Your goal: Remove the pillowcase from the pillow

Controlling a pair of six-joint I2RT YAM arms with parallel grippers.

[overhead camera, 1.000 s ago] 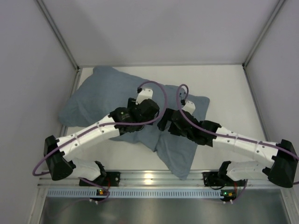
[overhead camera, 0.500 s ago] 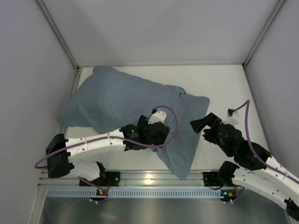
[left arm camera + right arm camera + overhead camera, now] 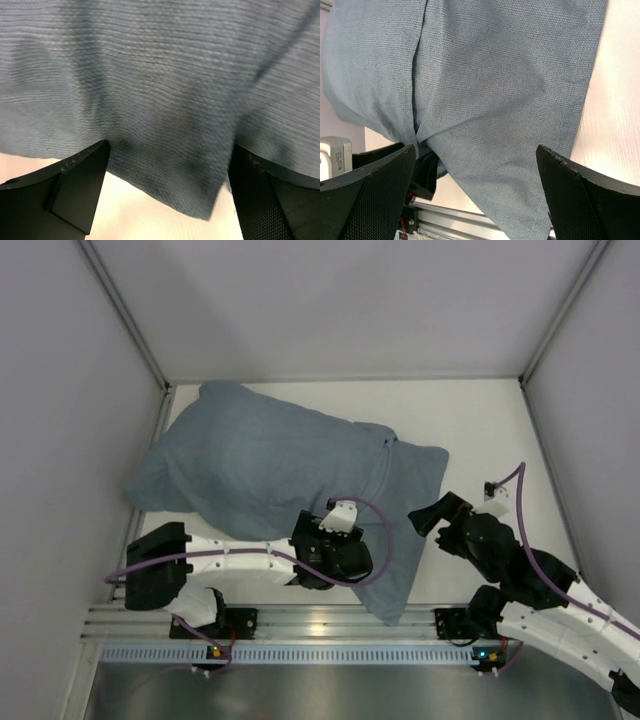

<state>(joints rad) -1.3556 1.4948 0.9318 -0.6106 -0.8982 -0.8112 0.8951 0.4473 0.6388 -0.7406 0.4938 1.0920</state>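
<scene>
Next, the right gripper moves to the flap of the grey-blue pillowcase and closes on the flap's edge (image 3: 373,537) (image 3: 440,156) beside the left gripper.
The grey-blue pillowcase (image 3: 260,465) lies wrinkled across the table from the far left to a limp flap near the front middle. The white pillow is hidden inside it. My left gripper (image 3: 338,555) hangs over the flap's near left edge. In the left wrist view the left gripper (image 3: 169,150) is open, with the cloth edge (image 3: 165,100) lying between its spread fingers, not pinched. My right gripper (image 3: 434,514) is open and empty just right of the flap. In the right wrist view the right gripper (image 3: 476,150) looks down on the flap (image 3: 505,100).
An aluminium rail (image 3: 320,620) runs along the near edge and also shows in the right wrist view (image 3: 460,220). White walls close in the left, right and back. Bare white table (image 3: 480,430) lies right of the pillowcase.
Both grippers have left the middle of the cloth. The left arm drew back toward the near edge. The right arm swung away to the right. The pillowcase lies as it did before.
</scene>
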